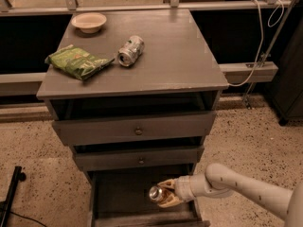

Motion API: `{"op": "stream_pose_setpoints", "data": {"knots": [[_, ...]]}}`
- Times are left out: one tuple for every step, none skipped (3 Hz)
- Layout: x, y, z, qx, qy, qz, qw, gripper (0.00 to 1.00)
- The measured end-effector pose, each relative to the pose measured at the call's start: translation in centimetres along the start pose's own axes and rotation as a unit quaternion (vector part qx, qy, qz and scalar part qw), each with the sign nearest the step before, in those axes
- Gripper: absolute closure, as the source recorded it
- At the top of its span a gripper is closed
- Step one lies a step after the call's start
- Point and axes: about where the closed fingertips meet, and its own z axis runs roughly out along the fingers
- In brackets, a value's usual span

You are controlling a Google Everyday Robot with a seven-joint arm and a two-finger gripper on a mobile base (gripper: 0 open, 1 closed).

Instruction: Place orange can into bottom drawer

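The robot's gripper needs to release the orange can on the bottom drawer's dark bottom, near the middle (pixel 153 202), towards the front of the drawer.
The orange can (pixel 157 193) lies sideways in my gripper (pixel 166 194), its shiny silver top facing left. My gripper is shut on it and holds it above the open bottom drawer (pixel 113 197), at the drawer's right side, not yet lowered into it. My pale arm (pixel 236 186) reaches in from the lower right. The drawer is pulled out below the two shallower knobbed drawers of the grey cabinet (pixel 135 129).
On the cabinet top lie a silver-grey can (pixel 130 51) on its side, a green snack bag (pixel 78 62) and a pale bowl (pixel 89 22). A black stand (pixel 12 193) is at the lower left. A white cable (pixel 258 41) hangs at the right.
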Motion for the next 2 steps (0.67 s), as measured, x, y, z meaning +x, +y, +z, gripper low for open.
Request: {"op": "stream_pose_setpoints", "data": {"knots": [[4.8,-1.5,4.2,0.021,0.050,-0.003,0.9985,1.00],[8.9,-1.8,8.3,0.020,0.121,-0.006,0.9924,1.00]]}}
